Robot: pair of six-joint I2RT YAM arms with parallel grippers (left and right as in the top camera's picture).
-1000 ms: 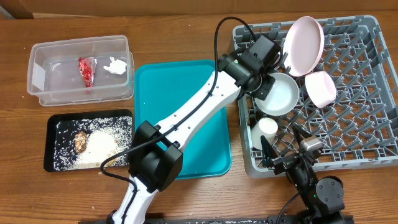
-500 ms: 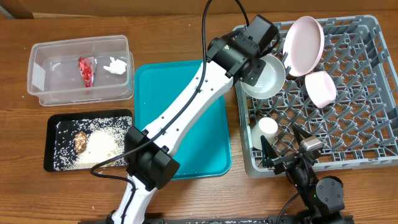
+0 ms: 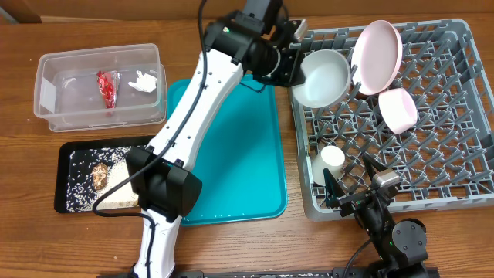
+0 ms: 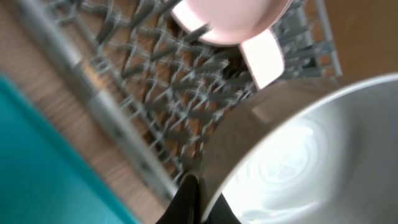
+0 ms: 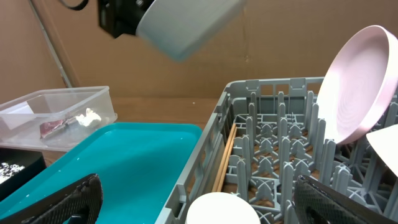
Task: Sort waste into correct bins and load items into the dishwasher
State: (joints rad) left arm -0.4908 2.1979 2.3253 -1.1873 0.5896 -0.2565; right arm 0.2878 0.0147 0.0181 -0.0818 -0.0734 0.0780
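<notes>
I am holding the off-white bowl face up by its tray-side rim with my left gripper, so next I set the bowl down in the rack and take the bowl's opposite rim (image 3: 348,76).
My left gripper (image 3: 291,68) is shut on the rim of the off-white bowl (image 3: 325,77) and holds it tilted above the far left corner of the grey dish rack (image 3: 463,177). In the left wrist view the finger (image 4: 191,200) pinches the bowl's edge (image 4: 311,155). The pink plate (image 3: 377,55) stands on edge in the rack, with the small pink bowl (image 3: 397,109) beside it. The white cup (image 3: 333,158) sits near the rack's front left. The chopsticks (image 5: 224,155) lie along the rack's left wall. My right gripper (image 3: 351,177) is open and empty, low at the rack's front edge.
The clear tub (image 3: 54,69) at the far left holds the red wrapper (image 3: 106,87) and the white tissue (image 3: 143,80). The black tray (image 3: 65,154) holds rice and a brown lump (image 3: 100,176). The teal tray (image 3: 231,147) lies between the bins and the rack.
My left gripper has lifted the off-white bowl from the rack's middle left and carried it back and left to the far left corner, tilting it more. The right arm has not moved.
</notes>
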